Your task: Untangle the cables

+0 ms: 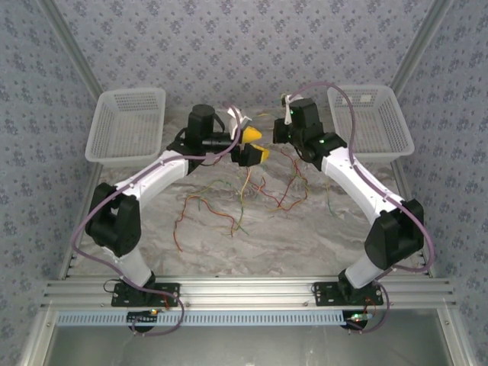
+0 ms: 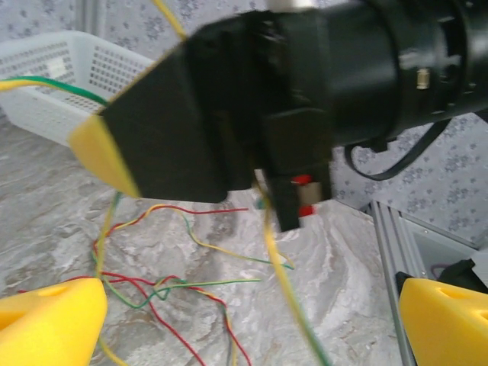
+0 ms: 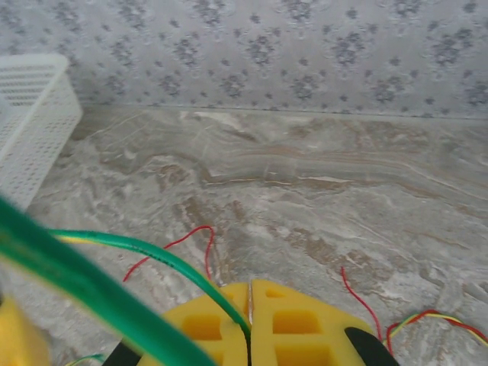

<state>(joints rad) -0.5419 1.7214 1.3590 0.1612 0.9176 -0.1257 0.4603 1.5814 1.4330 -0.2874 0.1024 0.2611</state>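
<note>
Next, I back off with my open left gripper, as the yellow-green cable hangs loose past it, and take the cable (image 3: 204, 280) beside my right gripper's fingers.
Thin red, yellow and green cables (image 1: 229, 202) lie in loose tangled loops on the marble table. My right gripper (image 3: 249, 288) is shut, and its yellow fingers pinch a green cable (image 3: 164, 258) that runs off to the left. My left gripper (image 1: 255, 146) is held above the table's middle, next to the right arm's wrist (image 1: 305, 126). In the left wrist view my left gripper (image 2: 252, 297) is wide open, and a yellow-green cable (image 2: 284, 276) hangs through the gap, touching neither finger. The right gripper's black finger with its yellow pad (image 2: 95, 156) looms just ahead of it.
White mesh baskets stand at the back left (image 1: 126, 126) and back right (image 1: 374, 118). Knotted red, green and yellow strands (image 2: 160, 290) lie on the table below the left gripper. An aluminium rail (image 1: 244, 290) runs along the near edge.
</note>
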